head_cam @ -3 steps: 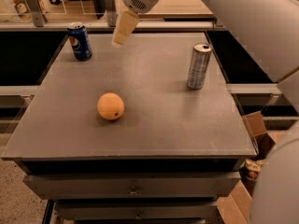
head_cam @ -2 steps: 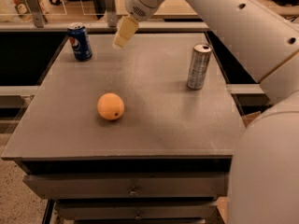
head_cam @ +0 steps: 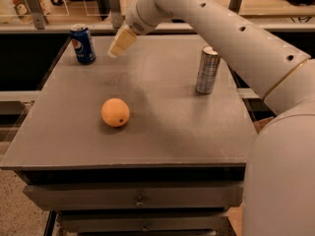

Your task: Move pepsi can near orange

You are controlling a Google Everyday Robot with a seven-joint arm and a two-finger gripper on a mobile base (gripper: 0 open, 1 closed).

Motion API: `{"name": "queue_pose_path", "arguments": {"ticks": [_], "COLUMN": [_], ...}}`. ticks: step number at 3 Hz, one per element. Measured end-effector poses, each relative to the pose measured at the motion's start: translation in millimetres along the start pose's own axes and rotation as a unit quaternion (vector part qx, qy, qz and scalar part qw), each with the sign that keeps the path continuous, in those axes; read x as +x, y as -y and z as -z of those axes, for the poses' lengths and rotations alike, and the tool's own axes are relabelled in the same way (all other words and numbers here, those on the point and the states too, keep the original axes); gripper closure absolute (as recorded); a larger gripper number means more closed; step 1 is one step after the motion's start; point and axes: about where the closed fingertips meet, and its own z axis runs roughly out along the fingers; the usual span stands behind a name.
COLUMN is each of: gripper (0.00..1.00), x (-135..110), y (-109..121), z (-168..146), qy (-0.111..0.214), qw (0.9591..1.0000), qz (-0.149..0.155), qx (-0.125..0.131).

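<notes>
The gripper should next grip the pepsi can at the middle of its dark blue body (head_cam: pixel 84 47), below the can's silver top.
The pepsi can (head_cam: pixel 82 44) stands upright at the far left corner of the grey table (head_cam: pixel 162 141). It is dark blue with a round logo and a silver top. The orange (head_cam: pixel 115 112) lies on the table's left half, nearer the front, with a small dark dot on it. My gripper (head_cam: pixel 120 42) hangs above the table's far edge, just right of the pepsi can and apart from it. It holds nothing that I can see.
A taller slim silver can (head_cam: pixel 207 70) stands upright on the right side of the table. My white arm (head_cam: pixel 236 38) reaches across the upper right. Drawers (head_cam: pixel 138 198) sit under the table front. A rail and clutter lie behind the table.
The gripper has moved a little to the left and lower, closer to the pepsi can. The cans and the orange have not moved.
</notes>
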Motion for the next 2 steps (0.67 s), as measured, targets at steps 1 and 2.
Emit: {"name": "queue_pose_path", "arguments": {"ticks": [1, 2], "gripper": [0.0, 0.0], "x": [-12.9, -12.4], "y": [4.2, 2.5], "z": [-8.8, -12.1], "qy": [0.027, 0.024], "qw": [0.9994, 0.9995], "qz": [0.001, 0.001], "qx": [0.021, 0.018]}}
